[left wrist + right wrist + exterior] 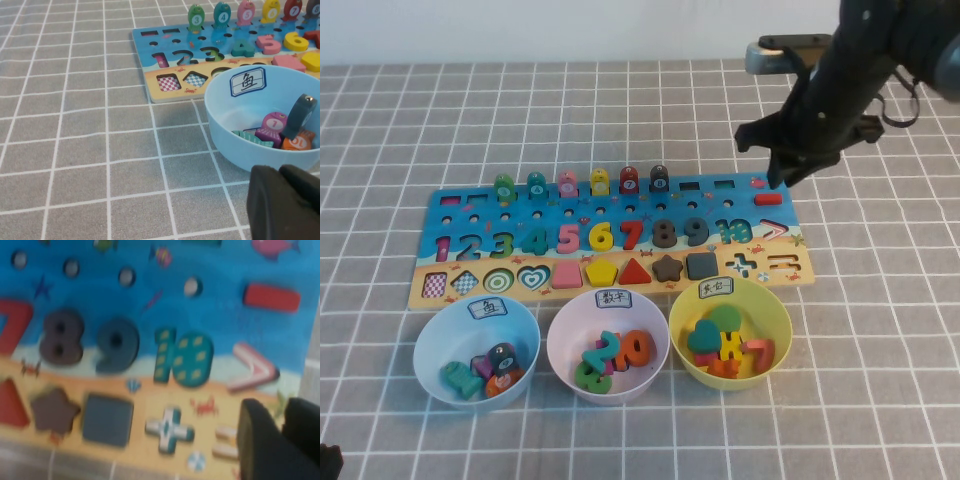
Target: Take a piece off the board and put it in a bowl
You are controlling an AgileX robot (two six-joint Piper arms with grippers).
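The red bar sits in its slot at the board's far corner. Next, my right gripper closes there across the red bar's short ends (757, 199) (248, 295).
The piece, a small red bar (769, 198), lies in its slot at the far right corner of the board (715, 205). In the right wrist view the red bar (271, 296) shows beyond the fingers. My right gripper (782, 180) hangs just above that corner, its tips close over the bar and apart from it. The right gripper (282, 412) stands open by a narrow gap with nothing in it. The pale yellow bowl (772, 305) sits in front of the board's right end and holds several pieces. My left gripper (279, 172) rests shut and empty near the light blue bowl (225, 130).
A light blue bowl (430, 345) and a pale lilac bowl (560, 340) stand left of the yellow one, each holding pieces. Fish-topped pegs (567, 184) rise along the board's far edge. A grey checked cloth (880, 380) covers the table.
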